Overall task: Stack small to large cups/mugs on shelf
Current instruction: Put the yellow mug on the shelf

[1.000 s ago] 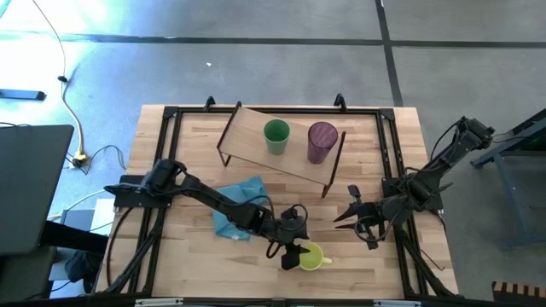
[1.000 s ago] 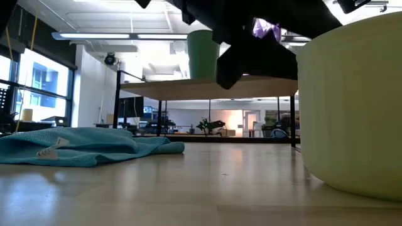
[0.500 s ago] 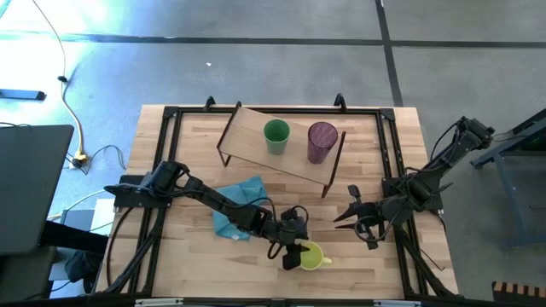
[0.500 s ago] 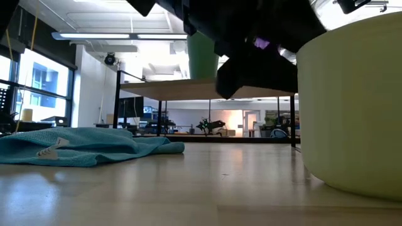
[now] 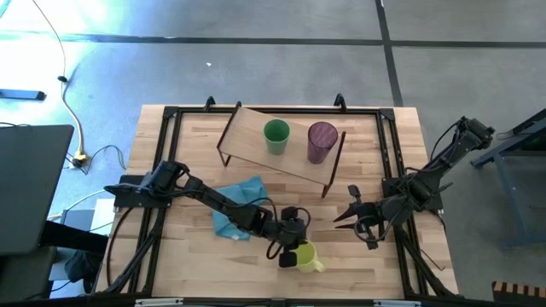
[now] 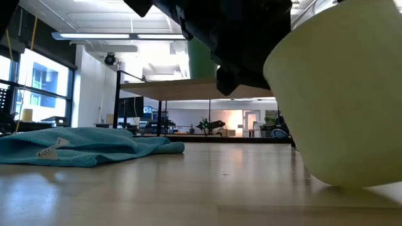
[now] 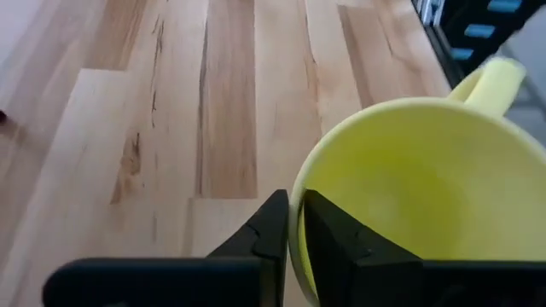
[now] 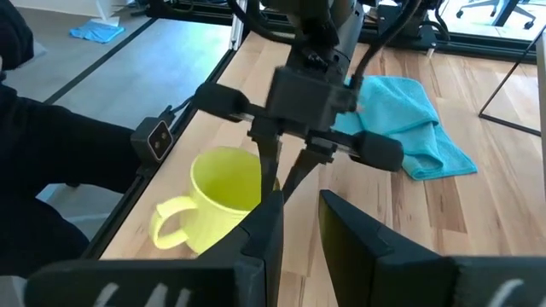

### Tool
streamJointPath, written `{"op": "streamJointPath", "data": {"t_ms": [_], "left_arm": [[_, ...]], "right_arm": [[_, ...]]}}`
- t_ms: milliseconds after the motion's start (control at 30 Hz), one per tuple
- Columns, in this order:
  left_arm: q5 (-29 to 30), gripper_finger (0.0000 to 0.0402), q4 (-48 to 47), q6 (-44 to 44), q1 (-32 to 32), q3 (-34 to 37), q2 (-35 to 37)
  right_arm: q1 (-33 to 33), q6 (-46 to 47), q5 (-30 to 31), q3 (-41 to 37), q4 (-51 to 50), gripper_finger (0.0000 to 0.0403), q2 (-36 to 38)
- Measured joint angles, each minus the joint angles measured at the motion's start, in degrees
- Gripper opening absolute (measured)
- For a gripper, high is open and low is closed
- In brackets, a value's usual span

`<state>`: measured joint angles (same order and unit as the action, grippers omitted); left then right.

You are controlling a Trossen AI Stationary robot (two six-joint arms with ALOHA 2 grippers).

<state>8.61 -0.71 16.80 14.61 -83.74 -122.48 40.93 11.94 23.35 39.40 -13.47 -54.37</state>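
Note:
My left gripper holds the yellow mug at a slant and its base tilts, so next I set the mug upright, open, and pinch the mug's rim (image 7: 310,164) from straight above.
The yellow mug (image 5: 305,256) is near the table's near edge, tilted in the low view (image 6: 339,100). My left gripper (image 5: 290,248) is shut on its rim. The green cup (image 5: 275,135) and the purple tumbler (image 5: 322,141) stand upright side by side on the light-wood shelf (image 5: 256,149) at the table's far side. My right gripper (image 5: 348,211) is open and empty, right of the mug and in front of the shelf's right end. My left gripper pinches the mug's rim (image 7: 297,213) on the side opposite the handle (image 7: 490,81), one finger inside the mug and one outside. The fingers (image 8: 266,162) slant down from the table's left. The mug is tilted, and only part of its base (image 6: 339,183) is on the table.
A light blue cloth (image 5: 239,203) lies crumpled on the table left of the mug, under my left arm. The table's black frame (image 5: 388,170) runs along its edges. Bare wood lies between the mug and the shelf's legs (image 5: 326,183).
The yellow mug has tipped in my left gripper's hold, one side of its base rising off the table. It has shifted slightly toward the table's left, and its handle has swung toward the near edge.

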Motion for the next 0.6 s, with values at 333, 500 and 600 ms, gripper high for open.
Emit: {"op": "streamJointPath", "data": {"t_ms": [333, 500, 600], "left_arm": [[-1.6, 0.0005, -10.5, -10.4, -0.6, -0.1, 4.6], [-1.3, 0.0003, -17.8, -14.4, -0.8, 0.0, 7.3], [-2.1, 0.0003, -22.8, -18.3, -0.8, 0.0, 8.5]], "right_arm": [[0.0, 1.1, 0.0, 0.0, -1.1, 0.0067, 0.0], [0.0, 1.1, 0.0, 0.0, -1.1, 0.0067, 0.0], [0.0, 1.1, 0.0, 0.0, -1.0, 0.0067, 0.0]]}}
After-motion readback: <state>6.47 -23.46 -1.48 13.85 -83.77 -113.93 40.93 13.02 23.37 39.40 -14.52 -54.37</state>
